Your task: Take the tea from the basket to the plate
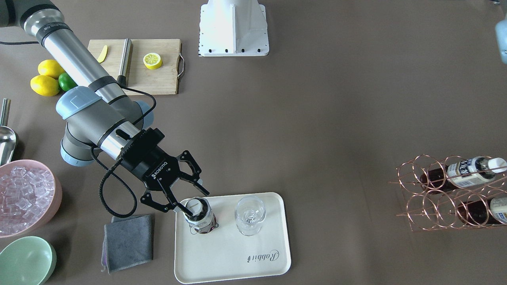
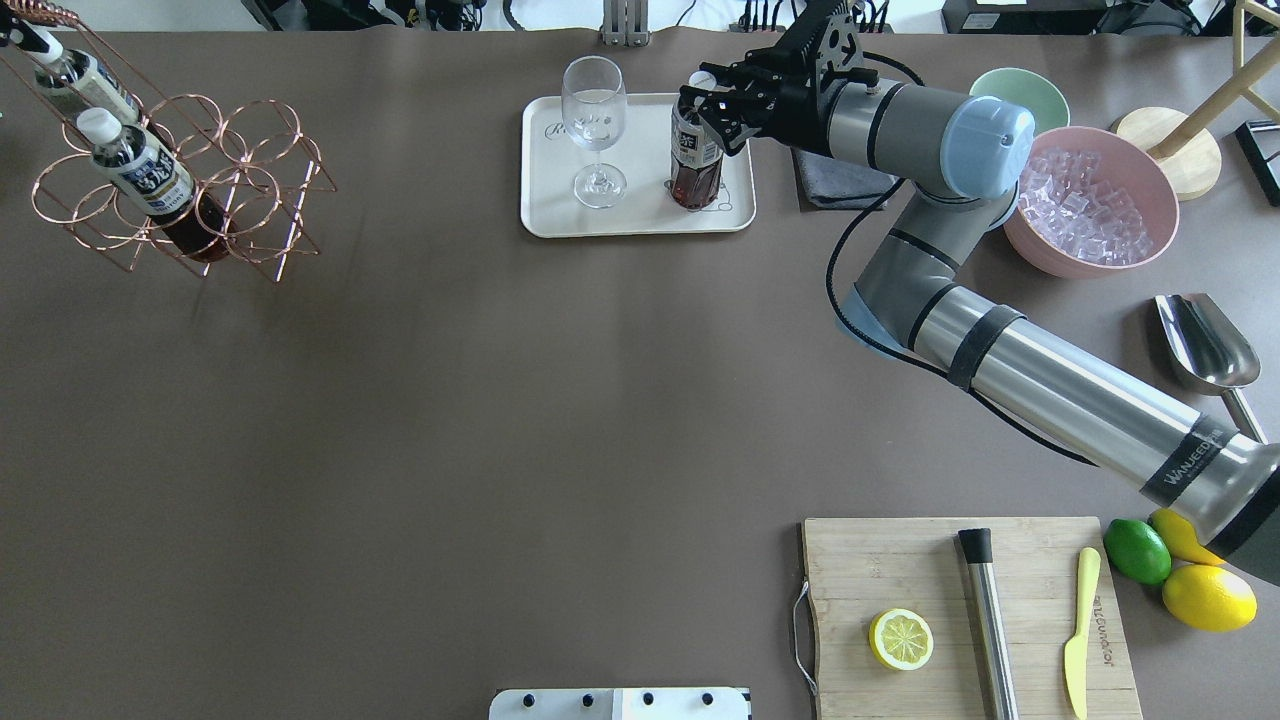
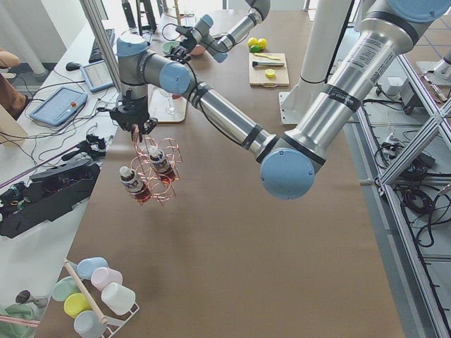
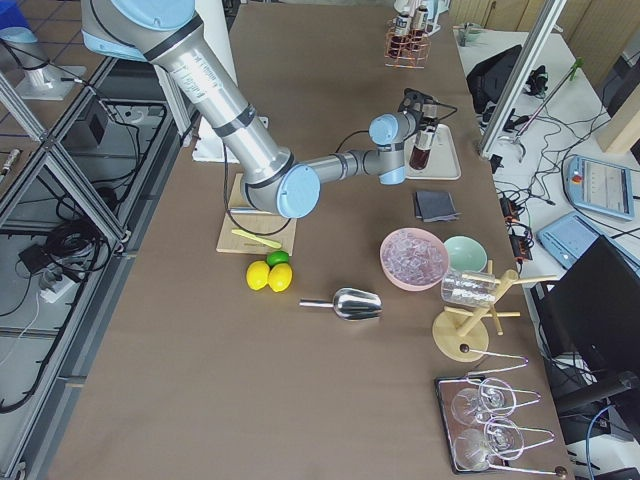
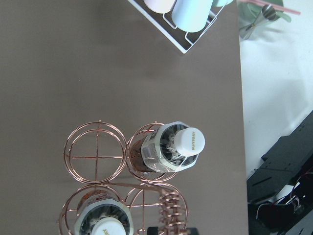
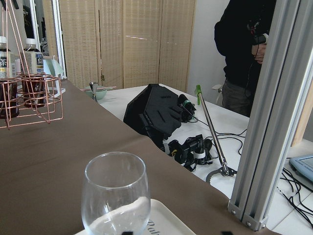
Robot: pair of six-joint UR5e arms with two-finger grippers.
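Note:
The robot's left gripper needs to release the copper wire basket on the grey table [image 5: 173, 93] beside the rack of cups.
One tea bottle [image 1: 200, 217] stands upright on the cream plate [image 1: 237, 257], next to a clear stemmed glass [image 1: 249, 215]. My right gripper [image 1: 195, 202] is over the bottle's cap with its fingers spread to either side, open; it also shows in the overhead view [image 2: 703, 95]. Two more tea bottles [image 2: 140, 165] lie tilted in the copper wire basket [image 2: 200, 170] at the table's far left. My left gripper [image 3: 134, 123] sits at the basket's coiled handle [image 5: 168, 213]; it is closed around it.
A grey cloth [image 1: 128, 241], a pink bowl of ice [image 1: 23, 194] and a mint-green bowl [image 1: 25, 261] lie beside the plate. A wooden cutting board [image 2: 960, 610] holds a lemon half; a metal scoop [image 2: 1205, 340], two lemons and a lime lie nearby.

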